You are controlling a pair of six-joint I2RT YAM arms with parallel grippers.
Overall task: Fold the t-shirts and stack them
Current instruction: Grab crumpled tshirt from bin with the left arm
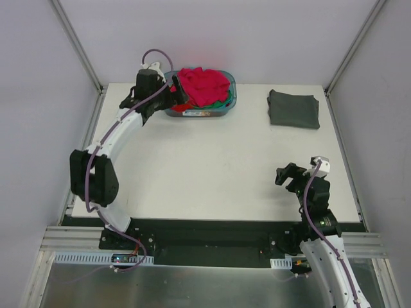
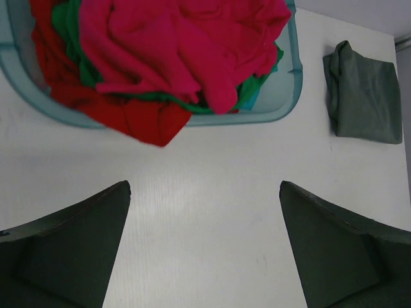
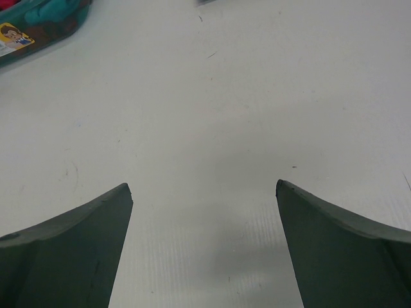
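The robot's left gripper should next grab the crimson-pink t-shirt on top of the pile by its side [image 1: 187,82] [image 2: 148,56] closest to the red t-shirt.
A heap of t-shirts fills the blue-green basket [image 1: 225,106] at the back of the table. A crimson-pink t-shirt [image 1: 204,85] [image 2: 186,45] lies on top, over a green one [image 2: 70,38]. A red one [image 2: 131,115] hangs over the basket's rim [image 2: 292,90]. A folded dark grey t-shirt [image 1: 294,108] [image 2: 365,96] lies flat at the back right. My left gripper [image 1: 174,97] [image 2: 205,186] hovers open at the basket's left side, holding nothing. My right gripper [image 1: 288,174] [image 3: 204,186] stands open over bare table near the front right.
The white table [image 1: 212,167] is bounded by frame posts at the back corners and by walls on three sides. A corner of the basket with a sticker [image 3: 16,38] shows at the top left of the right wrist view.
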